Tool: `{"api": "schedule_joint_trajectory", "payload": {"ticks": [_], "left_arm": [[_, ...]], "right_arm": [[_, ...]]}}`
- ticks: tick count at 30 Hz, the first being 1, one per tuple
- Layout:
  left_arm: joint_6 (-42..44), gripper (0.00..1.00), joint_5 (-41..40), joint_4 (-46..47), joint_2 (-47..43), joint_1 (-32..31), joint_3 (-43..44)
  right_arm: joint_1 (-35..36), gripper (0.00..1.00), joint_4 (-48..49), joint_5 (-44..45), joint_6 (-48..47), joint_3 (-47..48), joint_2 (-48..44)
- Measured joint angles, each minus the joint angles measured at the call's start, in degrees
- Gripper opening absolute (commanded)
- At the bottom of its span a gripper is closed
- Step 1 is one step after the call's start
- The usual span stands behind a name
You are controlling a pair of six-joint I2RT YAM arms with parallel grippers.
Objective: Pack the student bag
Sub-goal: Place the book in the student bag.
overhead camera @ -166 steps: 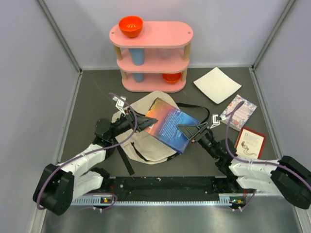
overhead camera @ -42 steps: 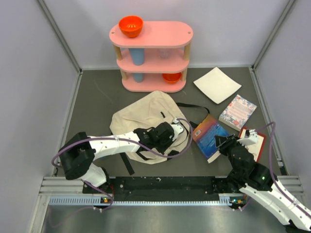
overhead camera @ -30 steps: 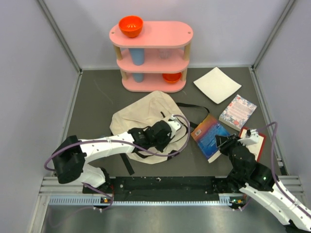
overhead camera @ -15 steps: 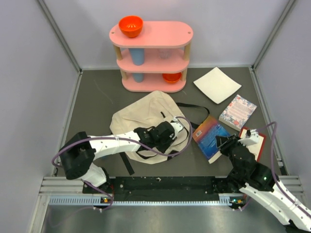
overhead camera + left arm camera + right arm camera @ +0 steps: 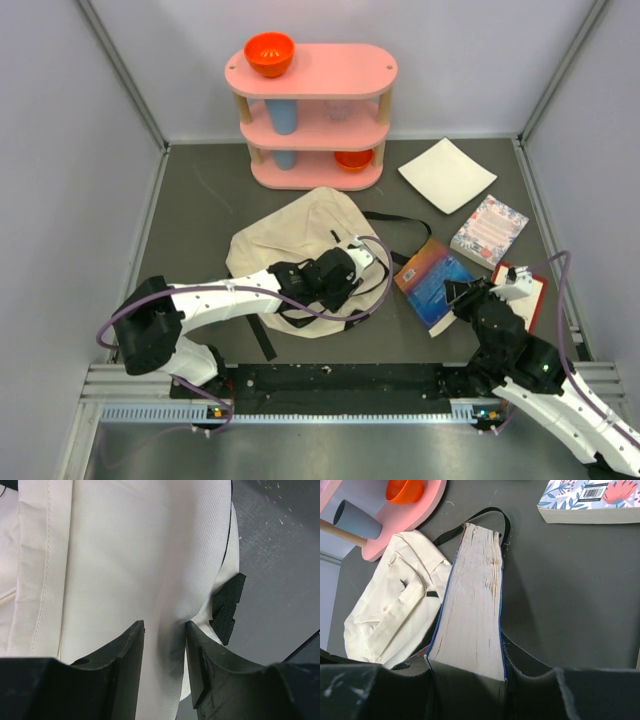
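Observation:
The student bag's top layer covers its opening, so my left gripper needs to pinch the layer's loose fold [image 5: 171, 632] and lift it before inserting the blue book.
The student bag [image 5: 290, 240], a cream fabric backpack with black straps, lies flat in the middle of the table. My left gripper [image 5: 355, 268] rests on its right edge. In the left wrist view its jaws [image 5: 165, 630] stand open, with a loose fold of the bag's fabric [image 5: 125, 555] rising between the fingers and a black strap tab [image 5: 227, 607] just beyond. My right gripper [image 5: 455, 295] is shut on a thick blue-covered book [image 5: 430, 275], held just right of the bag. The right wrist view shows the book's page edge [image 5: 472, 605] clamped between the fingers, with the bag [image 5: 390, 615] to its left.
A pink three-tier shelf [image 5: 312, 115] stands at the back with an orange bowl [image 5: 269, 53] on top. A flat white square sheet [image 5: 447, 174] lies at back right. A floral book [image 5: 490, 230] and a red book [image 5: 520, 290] lie right of the held book.
My left gripper's jaws have spread apart over the bag's fabric, and its wrist moved well to the right. The right gripper and its book have moved right and down, off the bag.

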Motion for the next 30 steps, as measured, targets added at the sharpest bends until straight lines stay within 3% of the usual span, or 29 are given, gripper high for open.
{"api": "schedule_joint_trajectory", "payload": {"ticks": [2, 8, 18, 20, 28, 30], "left_arm": [[0.0, 0.50, 0.0, 0.0, 0.0, 0.0, 0.0], [0.0, 0.58, -0.1, 0.0, 0.0, 0.0, 0.0], [-0.1, 0.61, -0.2, 0.0, 0.0, 0.0, 0.0], [-0.2, 0.65, -0.5, 0.0, -0.1, 0.0, 0.0], [-0.5, 0.65, -1.0, 1.2, -2.4, 0.6, -0.7], [-0.5, 0.55, -1.0, 1.6, -2.9, 0.9, -1.1]], "right_arm": [[0.0, 0.00, 0.0, 0.0, 0.0, 0.0, 0.0], [0.0, 0.00, 0.0, 0.0, 0.0, 0.0, 0.0], [0.0, 0.00, 0.0, 0.0, 0.0, 0.0, 0.0], [0.0, 0.00, 0.0, 0.0, 0.0, 0.0, 0.0], [0.0, 0.00, -0.4, 0.0, 0.1, 0.0, 0.0], [0.0, 0.00, -0.4, 0.0, 0.1, 0.0, 0.0]]}}
